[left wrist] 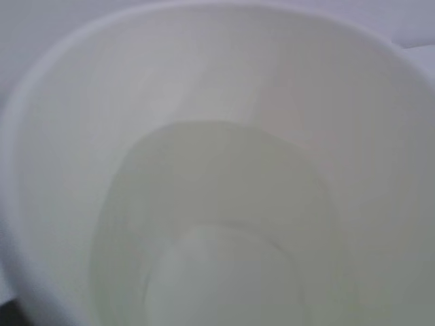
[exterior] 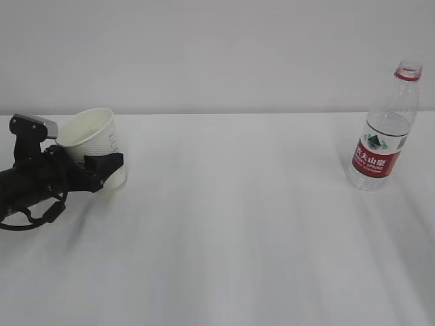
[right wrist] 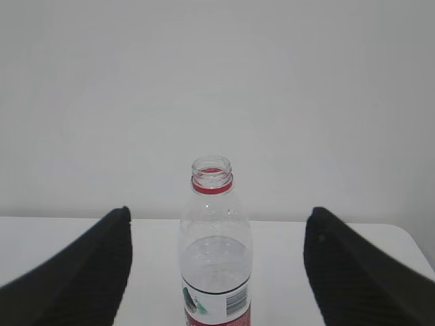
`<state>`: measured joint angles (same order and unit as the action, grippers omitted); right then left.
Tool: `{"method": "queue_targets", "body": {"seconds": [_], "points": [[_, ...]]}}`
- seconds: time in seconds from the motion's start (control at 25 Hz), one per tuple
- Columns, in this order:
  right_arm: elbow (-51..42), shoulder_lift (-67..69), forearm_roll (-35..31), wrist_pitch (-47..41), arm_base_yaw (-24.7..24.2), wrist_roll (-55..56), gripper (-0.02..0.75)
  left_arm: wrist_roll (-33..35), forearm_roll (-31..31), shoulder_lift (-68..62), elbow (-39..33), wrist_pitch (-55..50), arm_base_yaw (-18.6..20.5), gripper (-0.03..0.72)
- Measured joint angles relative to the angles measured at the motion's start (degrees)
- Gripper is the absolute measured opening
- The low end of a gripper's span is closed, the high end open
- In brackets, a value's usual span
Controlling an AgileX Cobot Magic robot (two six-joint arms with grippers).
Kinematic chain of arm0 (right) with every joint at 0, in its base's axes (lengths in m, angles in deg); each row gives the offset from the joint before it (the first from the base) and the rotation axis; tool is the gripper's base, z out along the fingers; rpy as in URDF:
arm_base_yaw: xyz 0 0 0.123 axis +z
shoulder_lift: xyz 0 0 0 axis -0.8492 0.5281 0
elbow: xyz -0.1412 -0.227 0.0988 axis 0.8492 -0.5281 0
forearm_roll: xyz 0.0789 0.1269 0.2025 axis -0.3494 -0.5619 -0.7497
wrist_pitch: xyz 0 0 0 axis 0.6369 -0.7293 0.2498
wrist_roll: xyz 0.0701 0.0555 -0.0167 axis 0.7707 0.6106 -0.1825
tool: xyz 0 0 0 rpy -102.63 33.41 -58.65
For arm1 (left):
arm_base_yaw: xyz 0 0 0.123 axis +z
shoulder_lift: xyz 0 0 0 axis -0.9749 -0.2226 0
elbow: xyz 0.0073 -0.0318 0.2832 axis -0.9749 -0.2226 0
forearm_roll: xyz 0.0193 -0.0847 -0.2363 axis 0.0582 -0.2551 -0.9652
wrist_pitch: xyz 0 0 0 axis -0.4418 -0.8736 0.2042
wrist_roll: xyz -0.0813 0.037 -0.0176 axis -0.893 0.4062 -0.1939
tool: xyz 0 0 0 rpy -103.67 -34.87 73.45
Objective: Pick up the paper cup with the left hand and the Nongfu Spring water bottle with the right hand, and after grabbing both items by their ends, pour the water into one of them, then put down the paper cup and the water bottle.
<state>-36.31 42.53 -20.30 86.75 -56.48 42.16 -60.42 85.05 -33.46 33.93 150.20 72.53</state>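
My left gripper should put the paper cup down on the white table (exterior: 97,182) just past the black cable loop.
At the far left, the white paper cup (exterior: 94,139) leans over with its mouth turned up and to the left and its base just above the table. My left gripper (exterior: 107,170) is shut on its lower part, with one black finger (exterior: 102,165) across the side. The left wrist view is filled by the cup's cream inside (left wrist: 217,136), which hides the fingers. The uncapped Nongfu Spring water bottle (exterior: 383,136) stands upright at the far right, holding clear water (right wrist: 216,261). My right gripper (right wrist: 219,212) is open. The bottle (right wrist: 214,224) stands ahead of it, clear of both fingers.
The white table (exterior: 231,231) runs back to a plain white wall. The left arm's black cable loop (exterior: 34,216) hangs above the table at the left edge. Nothing stands between the cup and the bottle.
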Motion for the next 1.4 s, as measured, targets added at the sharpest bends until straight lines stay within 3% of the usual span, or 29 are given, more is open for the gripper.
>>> {"method": "queue_targets", "body": {"seconds": [0.24, 1.4], "points": [[0.0, 0.0, 0.0, 0.0, 0.0, -0.1, 0.593, 2.9, -1.1, 0.0, -0.1, 0.3, 0.0, 0.51], [0.0, 0.0, 0.0, -0.1, 0.0, -0.5, 0.593, 5.1, -5.3, 0.0, -0.1, -3.4, 0.0, 0.51]]}}
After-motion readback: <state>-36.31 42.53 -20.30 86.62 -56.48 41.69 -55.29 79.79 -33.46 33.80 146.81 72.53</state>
